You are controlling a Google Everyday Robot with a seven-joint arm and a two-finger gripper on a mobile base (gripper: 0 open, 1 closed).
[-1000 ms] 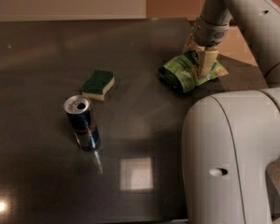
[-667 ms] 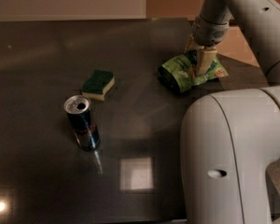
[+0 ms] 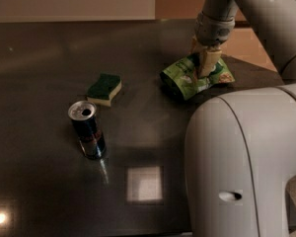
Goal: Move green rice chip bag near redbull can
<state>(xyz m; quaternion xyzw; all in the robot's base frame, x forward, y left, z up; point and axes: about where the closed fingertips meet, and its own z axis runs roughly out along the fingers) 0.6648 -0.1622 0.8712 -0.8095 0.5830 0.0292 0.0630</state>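
Observation:
Next, I release the green rice chip bag next to the redbull can, just behind the bright table patch (image 3: 156,120).
The green rice chip bag (image 3: 185,82) is at the back right of the dark table, crinkled, with its dark green end toward the left. My gripper (image 3: 205,65) comes down from above onto the bag's upper middle and is shut on it. The redbull can (image 3: 88,130) stands upright at the front left, well apart from the bag, with its silver top showing.
A yellow sponge with a dark green top (image 3: 104,88) lies between the can and the bag, just behind the can. My arm's large white body (image 3: 241,162) covers the front right of the view. The table's right edge (image 3: 266,70) runs close behind the bag.
My gripper has moved a little to the left with the bag in it. The can and the sponge have not moved.

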